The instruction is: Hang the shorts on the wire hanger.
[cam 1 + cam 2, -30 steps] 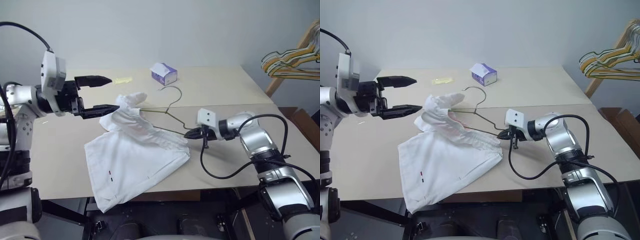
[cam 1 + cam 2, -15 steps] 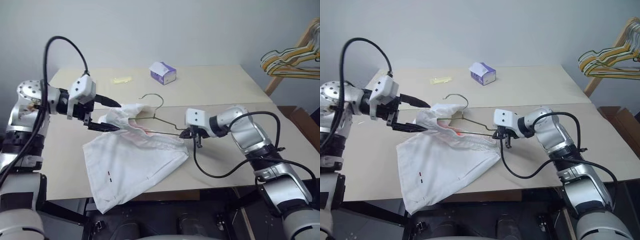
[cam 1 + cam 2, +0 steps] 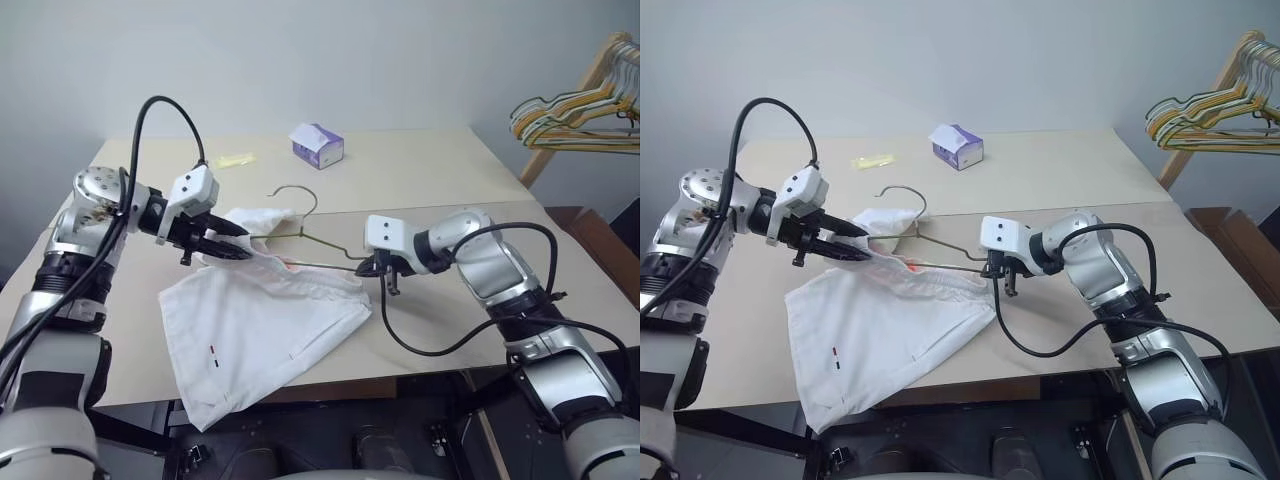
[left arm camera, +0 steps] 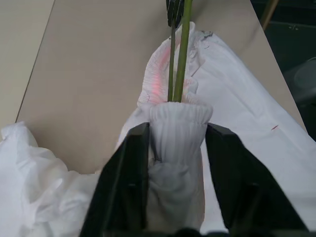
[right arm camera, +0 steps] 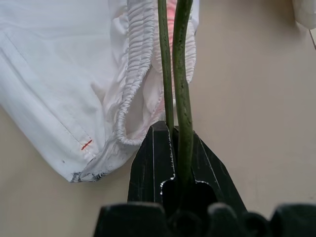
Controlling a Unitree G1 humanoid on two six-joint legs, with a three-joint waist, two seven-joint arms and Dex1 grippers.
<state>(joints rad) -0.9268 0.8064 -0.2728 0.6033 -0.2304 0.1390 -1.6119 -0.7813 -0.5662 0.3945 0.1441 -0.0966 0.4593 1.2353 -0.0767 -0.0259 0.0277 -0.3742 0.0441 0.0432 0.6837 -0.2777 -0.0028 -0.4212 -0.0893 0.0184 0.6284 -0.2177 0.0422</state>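
The hanger's outer end is outside the slack waistband, so my right gripper needs to let go of the hanger, grab the waistband's near corner [image 3: 355,287] and pull it over that end of the hanger.
The white shorts [image 3: 260,320] lie spread on the table, with one leg hanging over the front edge. Their gathered waistband [image 4: 178,118] is bunched up at the far side. My left gripper [image 3: 238,243] is still open around that bunched waistband, one black finger [image 4: 129,163] on each side of the cloth. The olive-green wire hanger [image 5: 181,74] runs into the waistband opening, and its hook [image 3: 296,189] curls up behind the shorts. At the shorts' right edge, my right gripper [image 3: 372,267] is shut on the hanger's outer end.
A purple-white tissue box [image 3: 317,146] and a small yellow scrap [image 3: 236,159] sit at the back of the beige table [image 3: 450,180]. A bunch of yellow and coloured hangers [image 3: 570,110] hangs on a wooden rack at the far right.
My left gripper has dropped from above the table to the bunched waistband and begun closing on it. The right gripper kept its hold on the hanger, which slid a little left.
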